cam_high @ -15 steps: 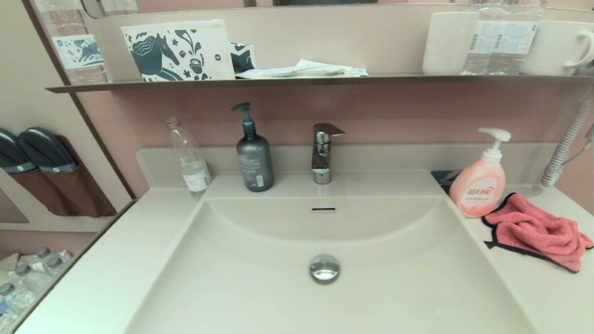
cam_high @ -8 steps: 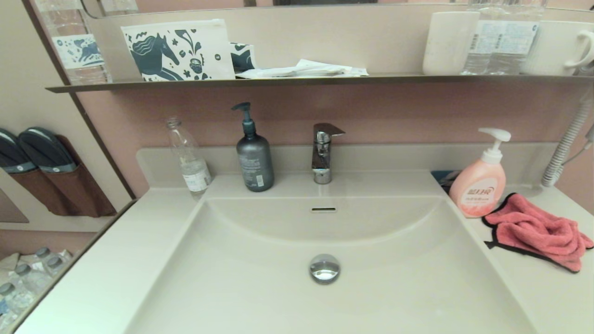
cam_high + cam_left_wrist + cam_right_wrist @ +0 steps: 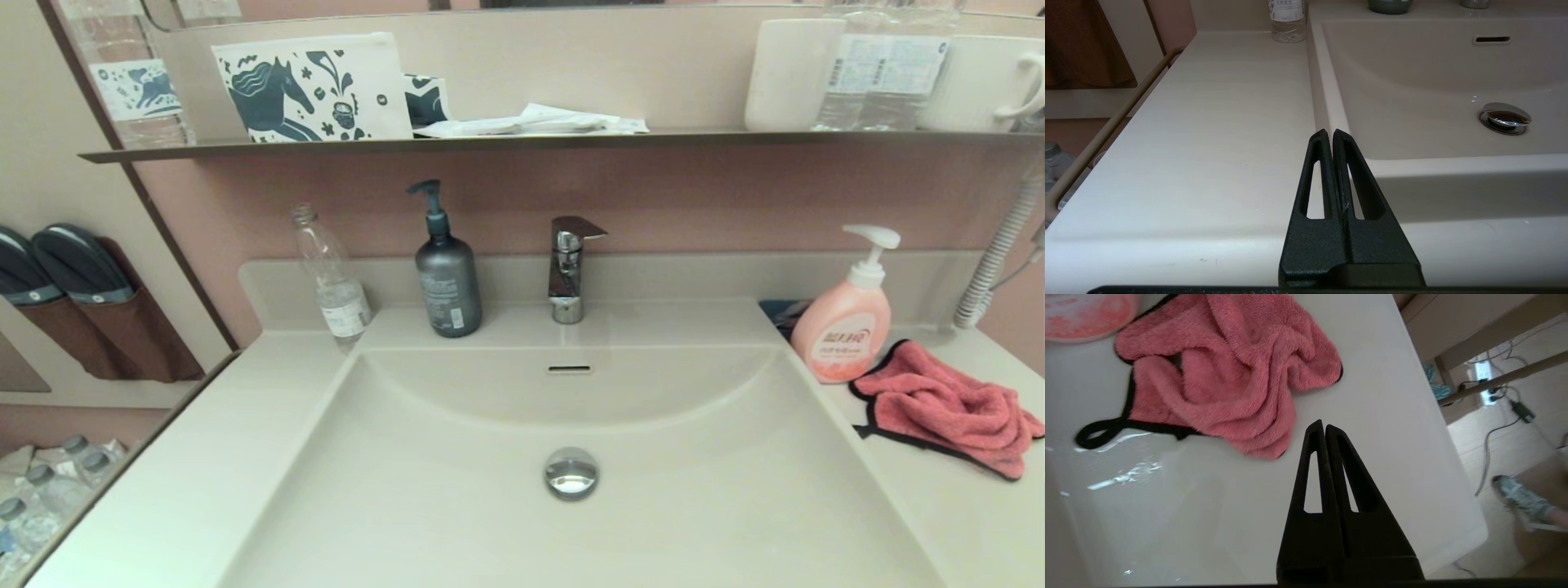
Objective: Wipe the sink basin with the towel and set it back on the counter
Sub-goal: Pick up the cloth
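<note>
I should close my right gripper on the raised folds in the middle (image 3: 945,400) (image 3: 1263,375) of the coral-pink towel next to the soap bottle.
The coral-pink towel (image 3: 947,407) lies crumpled on the counter (image 3: 963,506) to the right of the sink basin (image 3: 457,482), beside the pink soap bottle. Its black trim shows along the edge. In the right wrist view the towel (image 3: 1229,371) lies just beyond my right gripper (image 3: 1323,425), which is shut and empty above the counter, apart from the cloth. My left gripper (image 3: 1329,132) is shut and empty over the front left corner of the basin (image 3: 1412,81). Neither arm shows in the head view. The chrome drain plug (image 3: 571,472) sits mid-basin.
A pink pump soap bottle (image 3: 842,325) stands behind the towel. A grey pump bottle (image 3: 447,282), a clear water bottle (image 3: 331,282) and the chrome tap (image 3: 567,265) line the back rim. A dark shelf (image 3: 522,144) with cups hangs above. The counter's right edge (image 3: 1437,428) drops to the floor.
</note>
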